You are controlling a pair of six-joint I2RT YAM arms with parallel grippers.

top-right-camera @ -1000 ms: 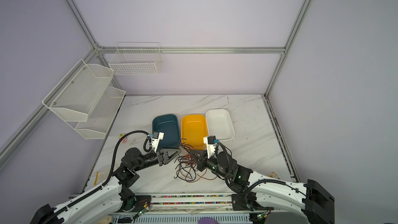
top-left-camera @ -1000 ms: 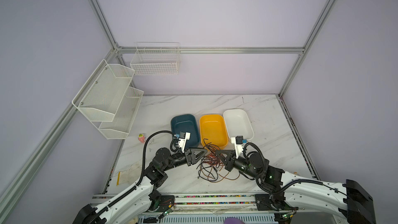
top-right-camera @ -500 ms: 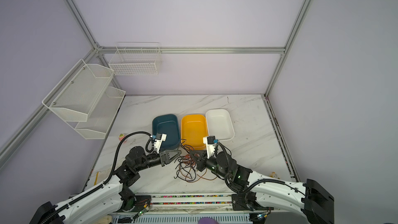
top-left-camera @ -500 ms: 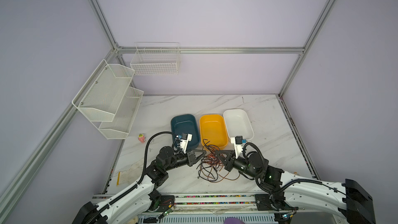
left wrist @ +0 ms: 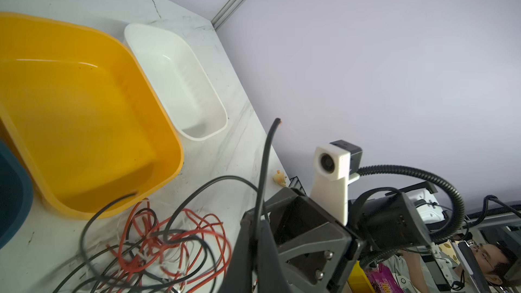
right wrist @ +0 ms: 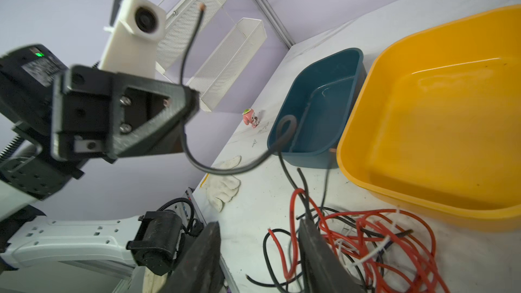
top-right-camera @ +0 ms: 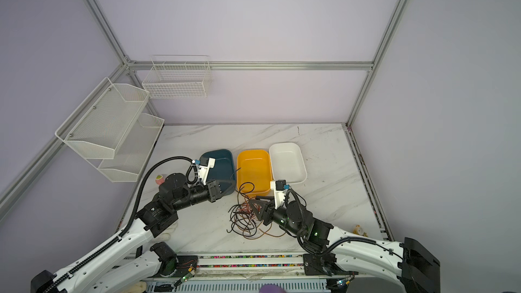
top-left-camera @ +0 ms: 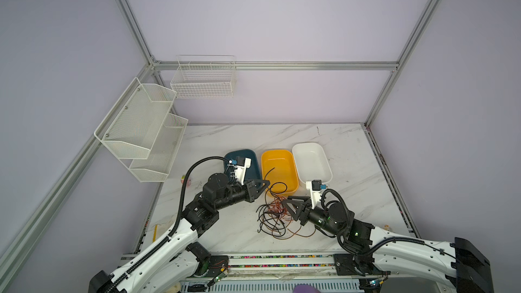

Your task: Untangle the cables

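Note:
Orange-red bits of cable are between my right gripper's fingers along with the black cable, so I will raise my right gripper and take the black cable [right wrist: 225, 171] below my left gripper.
The cables [top-left-camera: 275, 215] [top-right-camera: 245, 218] lie in a loose tangle of black, orange-red and thin white strands on the marble table, in front of the yellow bin. My left gripper [top-left-camera: 265, 184] [top-right-camera: 232, 186] [left wrist: 255, 221] is shut on one black cable [left wrist: 266, 164] [right wrist: 191, 40]. Its free end sticks up past the jaws, and the rest trails down into the tangle [left wrist: 158, 243]. My right gripper [top-left-camera: 284, 207] [top-right-camera: 252, 207] [right wrist: 259, 235] is open at the tangle's right edge. One finger rests against the strands [right wrist: 366, 243], and nothing is pinched between the jaws.
A teal bin [top-left-camera: 239, 151], a yellow bin [top-left-camera: 277, 151] and a white bin [top-left-camera: 307, 144] stand in a row behind the tangle. White mesh shelves [top-left-camera: 141, 128] and a wire basket [top-left-camera: 204, 77] hang on the walls. A pink toy [top-right-camera: 159, 178] and a white glove [right wrist: 225, 184] lie at the left.
My left gripper has shut on the black cable and lifted it a little toward the bins. My right gripper, shut before, has opened at the tangle.

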